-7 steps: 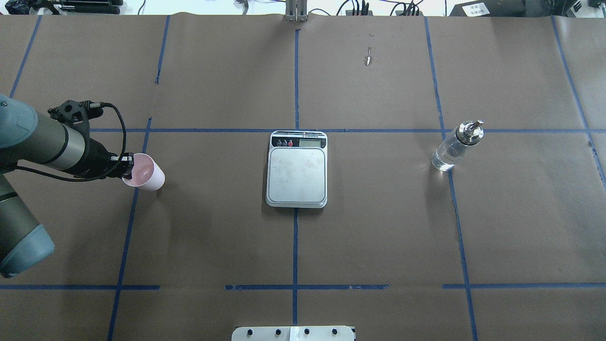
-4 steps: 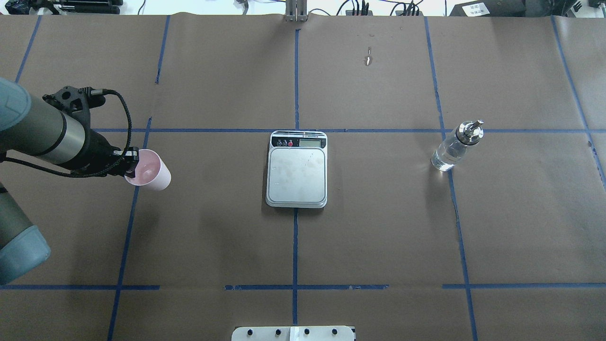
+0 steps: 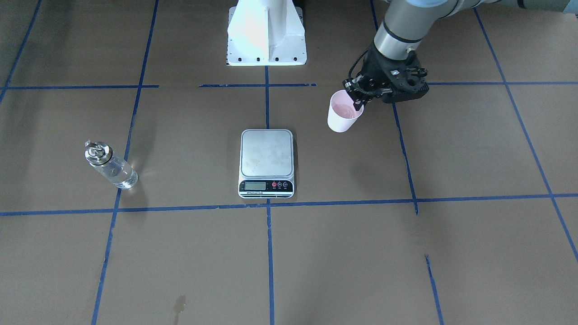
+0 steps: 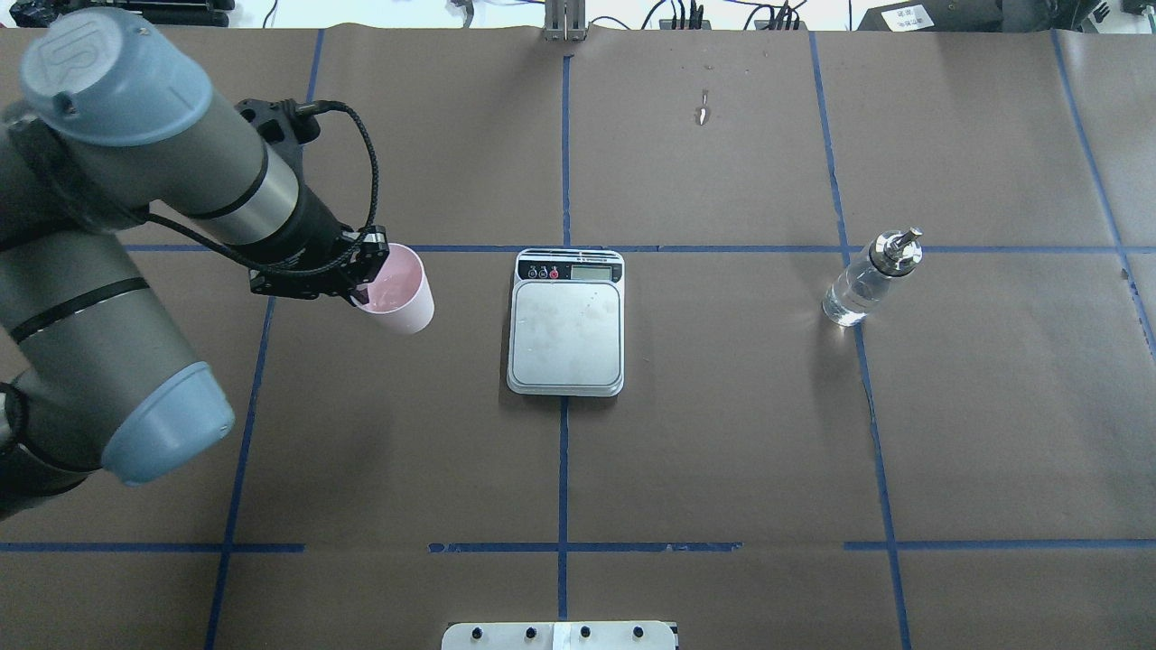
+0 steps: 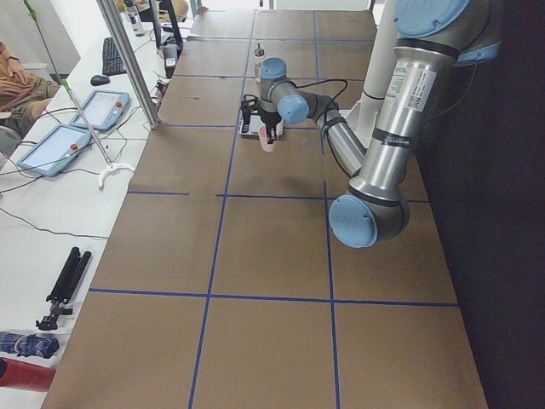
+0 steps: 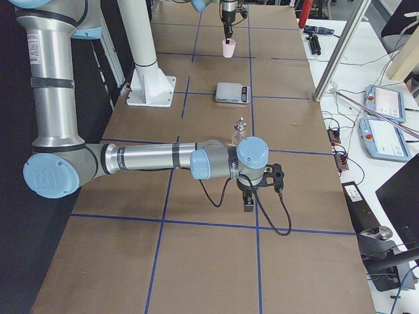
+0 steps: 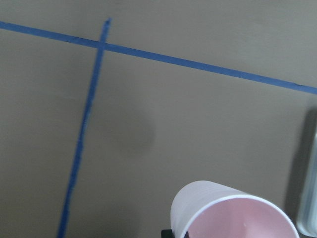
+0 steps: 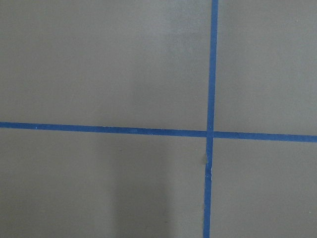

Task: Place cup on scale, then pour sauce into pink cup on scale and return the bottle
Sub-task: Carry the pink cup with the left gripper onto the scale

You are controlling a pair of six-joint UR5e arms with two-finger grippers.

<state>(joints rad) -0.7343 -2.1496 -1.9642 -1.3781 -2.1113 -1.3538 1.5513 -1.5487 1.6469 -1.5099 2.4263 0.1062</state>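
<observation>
The robot's left gripper needs to release the pink cup on the middle of the scale's silver plate (image 3: 268,155).
The pale pink cup (image 4: 399,296) hangs upright well above the table, left of the scale (image 4: 566,332), with my left gripper (image 4: 367,278) shut on its rim. From across the table the cup (image 3: 342,116) sits up and to the right of the scale (image 3: 266,155). The left wrist view catches the cup's mouth (image 7: 233,218) and the scale's edge (image 7: 310,188). The glass bottle (image 4: 865,282) with clear sauce and a silver spout stands far right, untouched. My right gripper (image 6: 249,201) shows only in the exterior right view, high over the table well to the right of the bottle (image 6: 239,131); I cannot tell its state.
Blue tape lines grid the brown table cover. The white robot base (image 3: 266,36) stands behind the scale. A small pale mark (image 4: 703,114) lies at the far side. Tablets (image 6: 386,104) and cables sit on the side bench beyond the table edge.
My left arm has swung right and lifted, carrying the pink cup from the far left to close beside the scale. Scale and bottle have not moved.
</observation>
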